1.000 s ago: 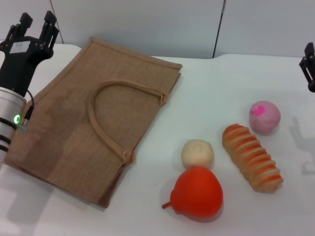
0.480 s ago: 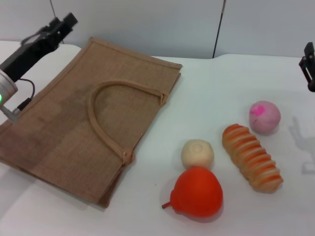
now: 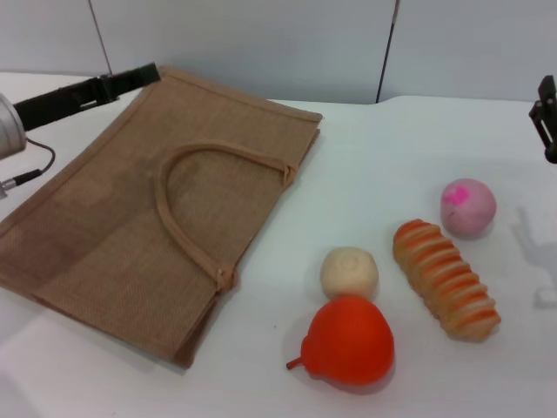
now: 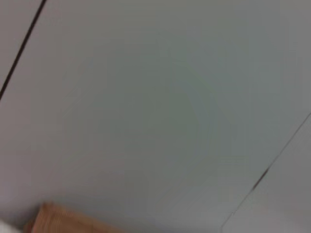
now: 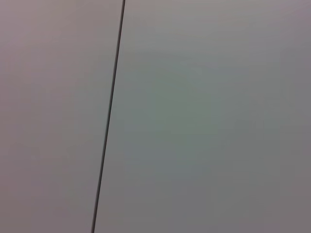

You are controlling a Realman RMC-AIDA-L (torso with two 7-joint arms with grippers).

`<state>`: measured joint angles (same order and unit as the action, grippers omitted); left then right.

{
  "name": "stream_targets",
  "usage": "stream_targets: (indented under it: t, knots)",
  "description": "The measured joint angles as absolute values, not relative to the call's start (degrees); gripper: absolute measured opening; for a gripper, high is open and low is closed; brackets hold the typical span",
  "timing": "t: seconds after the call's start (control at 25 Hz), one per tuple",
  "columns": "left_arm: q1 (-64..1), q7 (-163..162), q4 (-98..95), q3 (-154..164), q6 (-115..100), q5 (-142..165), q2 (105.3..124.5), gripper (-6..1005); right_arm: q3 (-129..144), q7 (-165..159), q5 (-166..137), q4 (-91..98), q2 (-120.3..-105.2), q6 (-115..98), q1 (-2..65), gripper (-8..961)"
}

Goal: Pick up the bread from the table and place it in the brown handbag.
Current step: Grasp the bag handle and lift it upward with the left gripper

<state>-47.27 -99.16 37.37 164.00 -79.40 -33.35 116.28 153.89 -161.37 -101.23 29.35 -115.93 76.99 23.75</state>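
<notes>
My left gripper should next close on the middle bend of the brown handbag's handle (image 3: 164, 165).
The bread (image 3: 446, 279), a long loaf with orange-brown and cream ridges, lies on the white table (image 3: 374, 157) at the right front. The brown handbag (image 3: 130, 226) lies flat on the left, handles on top, and a corner of it shows in the left wrist view (image 4: 63, 221). My left gripper (image 3: 144, 75) reaches level over the bag's far left corner, seen side-on and holding nothing. My right gripper (image 3: 546, 117) is partly in view at the far right edge, raised and well away from the bread.
A small round cream bun (image 3: 349, 272) and a red pear-shaped fruit (image 3: 348, 341) lie just left of the bread. A pink ball (image 3: 468, 207) lies just behind it. A grey wall (image 3: 261, 43) closes the far side. The right wrist view shows only wall.
My left arm has swung from pointing up at the left edge to lying level, its gripper now pointing right over the bag's far corner. The right arm and the objects have not moved.
</notes>
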Motion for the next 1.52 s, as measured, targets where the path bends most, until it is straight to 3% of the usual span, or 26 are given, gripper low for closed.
stream_targets:
  t: [0.48,1.52]
  knots:
    - [-54.6,-109.4,46.7,164.0,-79.1,-12.9,116.28,585,153.9,-161.4,-101.2,29.3,-115.83,77.0,23.6,851]
    - [-56.7,-102.3,34.5,164.0,-62.0,-1.9,116.31,572,153.7,-161.4,-101.1,29.2,-115.84,76.4,23.9,851]
